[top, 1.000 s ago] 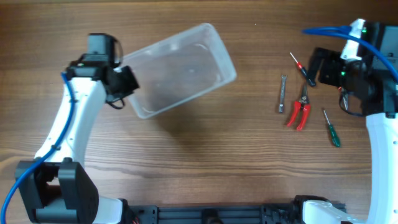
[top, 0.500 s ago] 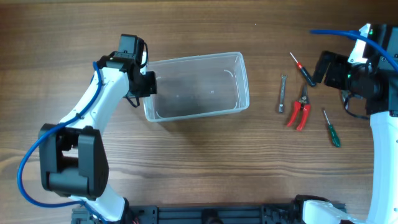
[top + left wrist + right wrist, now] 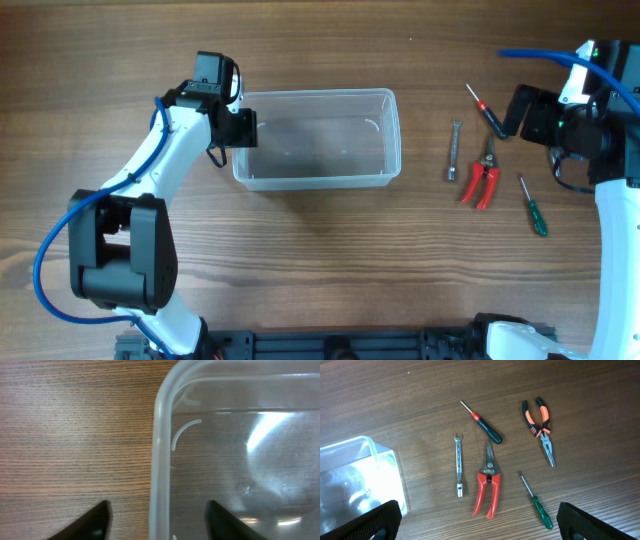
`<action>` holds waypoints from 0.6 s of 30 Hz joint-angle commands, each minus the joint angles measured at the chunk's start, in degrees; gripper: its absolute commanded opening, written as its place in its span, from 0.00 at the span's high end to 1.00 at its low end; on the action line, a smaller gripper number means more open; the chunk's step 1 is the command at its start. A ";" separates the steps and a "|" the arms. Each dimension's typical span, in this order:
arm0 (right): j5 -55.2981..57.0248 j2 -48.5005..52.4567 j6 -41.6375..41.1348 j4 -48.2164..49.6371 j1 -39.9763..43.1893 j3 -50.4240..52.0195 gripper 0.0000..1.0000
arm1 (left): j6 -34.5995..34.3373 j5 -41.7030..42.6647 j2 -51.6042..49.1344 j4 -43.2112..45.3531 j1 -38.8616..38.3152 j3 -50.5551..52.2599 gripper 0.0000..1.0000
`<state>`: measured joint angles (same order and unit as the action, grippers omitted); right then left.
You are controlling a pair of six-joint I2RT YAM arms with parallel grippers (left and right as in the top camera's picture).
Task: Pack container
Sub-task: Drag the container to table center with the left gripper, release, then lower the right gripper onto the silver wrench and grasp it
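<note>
My right gripper is to go to the small wrench next and close on the near part of its handle (image 3: 453,160) (image 3: 459,475), just above the wrench's thick end.
The container (image 3: 318,140), a clear plastic tub, lies square to the table edge near the centre, with nothing in it. My left gripper (image 3: 243,128) is at its left short wall. In the left wrist view the container's rim (image 3: 159,460) runs between the fingers of my left gripper (image 3: 157,522), which stand open with a gap on each side. My right gripper (image 3: 515,110) hovers open over the tools at the right, and in the right wrist view the right gripper (image 3: 480,520) has nothing between its widely spread fingers. The container's corner (image 3: 360,475) shows at the left of that view.
Right of the container lie a small wrench (image 3: 454,150), red-handled cutters (image 3: 482,175), a red-and-black screwdriver (image 3: 487,110) and a green screwdriver (image 3: 532,205). Orange-and-black pliers (image 3: 540,422) show only in the right wrist view. The table is bare brown wood.
The container has swung round and slid right until square to the table. My left gripper came with it and has opened off the rim. The right arm barely moved.
</note>
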<state>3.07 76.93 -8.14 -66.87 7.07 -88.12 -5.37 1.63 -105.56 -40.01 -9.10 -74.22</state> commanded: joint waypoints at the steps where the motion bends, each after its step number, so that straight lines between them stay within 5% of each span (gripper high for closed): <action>1: 0.79 0.11 -0.85 -0.04 0.13 -0.81 0.00 | 0.48 0.00 0.87 -0.09 0.00 -0.79 0.16; 6: -1.11 0.11 0.94 -1.99 0.13 -0.81 0.00 | 0.44 -2.71 5.77 -7.34 0.00 -8.28 0.00; 10: -6.84 4.09 -1.07 -8.15 -0.13 -0.81 0.00 | -4.74 -6.21 15.39 -11.58 5.27 -13.62 0.00; 18: -7.39 22.84 2.95 -0.59 -0.13 -0.79 0.00 | -5.77 -3.34 17.46 -14.25 19.80 -13.60 0.00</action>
<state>-2.96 94.72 -7.42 -69.14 7.07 -88.44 -9.93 -3.84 -87.09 -53.87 7.01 -87.72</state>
